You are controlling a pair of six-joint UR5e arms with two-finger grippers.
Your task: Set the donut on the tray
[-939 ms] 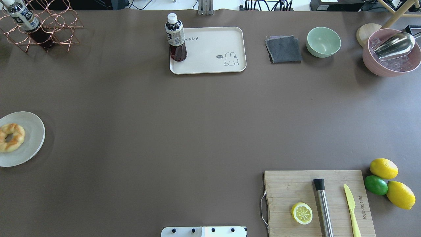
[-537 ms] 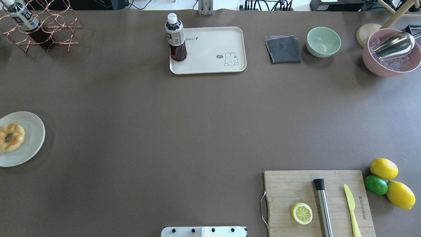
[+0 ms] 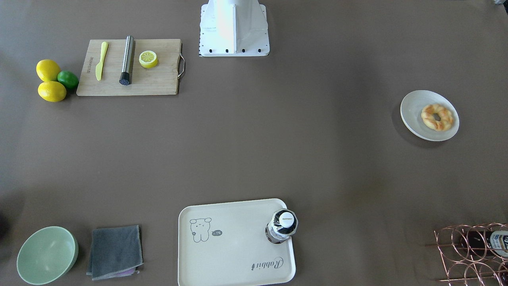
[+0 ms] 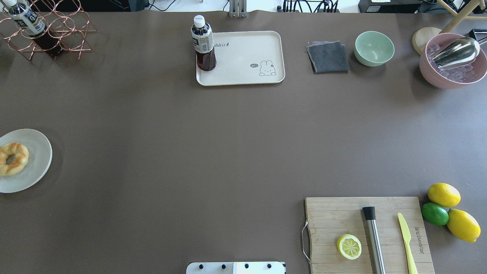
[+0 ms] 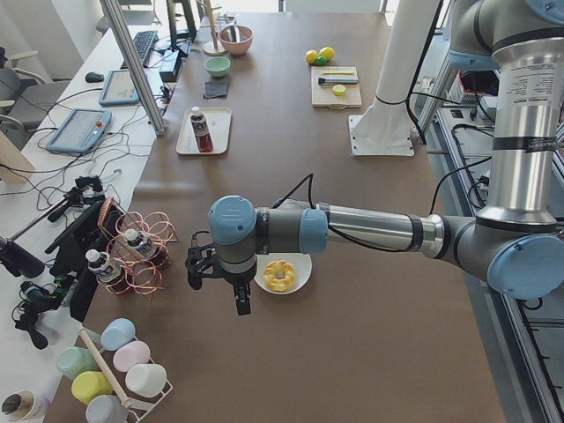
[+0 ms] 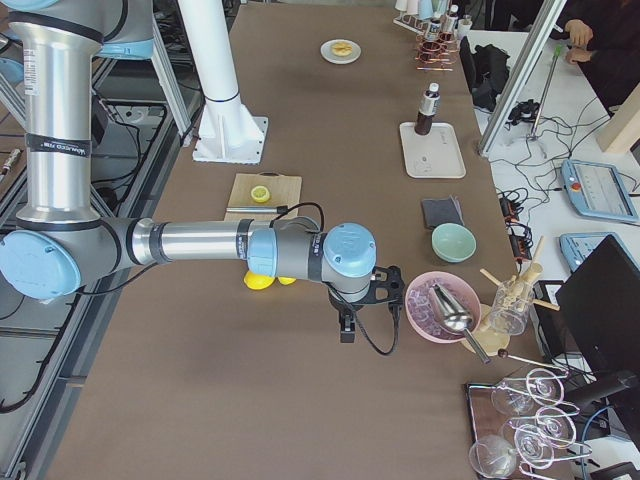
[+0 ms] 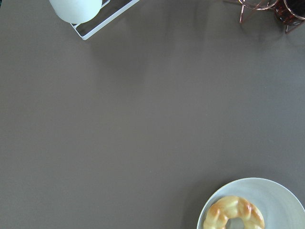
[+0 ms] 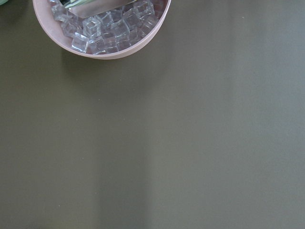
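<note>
My left gripper needs to close on the white plate's rim (image 3: 455,108), on the side that faces away from the cutting board, and it will lift the plate with the donut on it.
The donut (image 4: 13,159), a twisted golden ring, lies on a round white plate (image 4: 38,152) at the table's left edge; it also shows in the front view (image 3: 436,117) and the left wrist view (image 7: 233,214). The cream rabbit tray (image 4: 243,57) sits at the far middle with a dark drink bottle (image 4: 203,43) standing on its left end. My left gripper (image 5: 240,304) hangs just beside the plate, seen only from the left end; I cannot tell its state. My right gripper (image 6: 346,330) hangs near the pink ice bowl (image 6: 440,305); I cannot tell its state.
A copper wire rack (image 4: 53,32) with a bottle stands far left. A grey cloth (image 4: 328,57), green bowl (image 4: 374,48) and pink ice bowl (image 4: 452,64) line the far right. A cutting board (image 4: 367,234) with lemon half, muddler and knife lies near right, with lemons and a lime beside it.
</note>
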